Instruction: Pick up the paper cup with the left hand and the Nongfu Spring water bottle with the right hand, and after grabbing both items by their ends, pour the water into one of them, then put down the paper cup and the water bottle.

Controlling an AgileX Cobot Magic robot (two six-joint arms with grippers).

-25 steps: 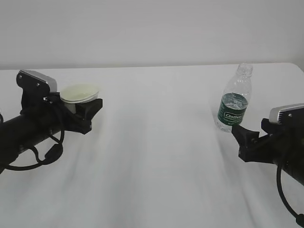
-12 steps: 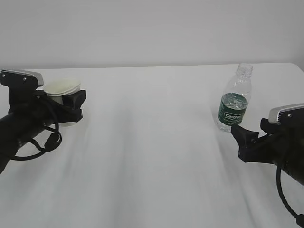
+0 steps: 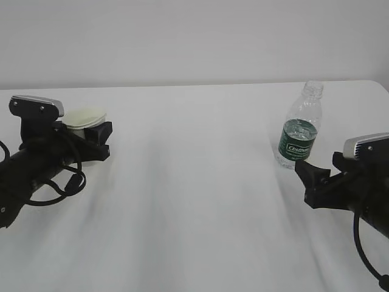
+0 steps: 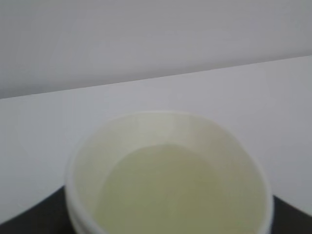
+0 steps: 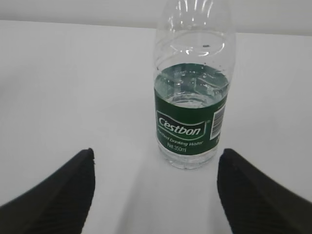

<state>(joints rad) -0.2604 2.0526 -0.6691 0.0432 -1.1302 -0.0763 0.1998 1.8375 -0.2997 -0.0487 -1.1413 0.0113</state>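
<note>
I will set the paper cup down with my left gripper on the white table (image 3: 106,159) just beside where it is now, toward the bottle.
The paper cup (image 3: 85,117), pale cream, sits between the jaws of my left gripper (image 3: 92,131) at the far left of the table, its mouth tilted toward the wrist camera. In the left wrist view the paper cup (image 4: 168,180) fills the lower frame, and the left gripper (image 4: 161,222) is shut on it, with dark fingers showing at both bottom corners. The Cestbon water bottle (image 3: 299,131) stands upright and capless at the right. Its green label faces my right gripper (image 3: 311,173). Water (image 5: 191,95) reaches about the label's top. The right gripper (image 5: 156,195) stands open just short of the bottle (image 5: 193,92), not touching it.
A white table (image 3: 194,201) meets a plain pale wall along its back edge. The table's right corner (image 3: 382,85) lies well to the right of the bottle. Black cables (image 3: 58,188) loop under the left arm.
My left gripper carried the paper cup leftward, then came back a little to the right. The cup's rim looks about the same as a second ago. Right arm and bottle have not moved.
</note>
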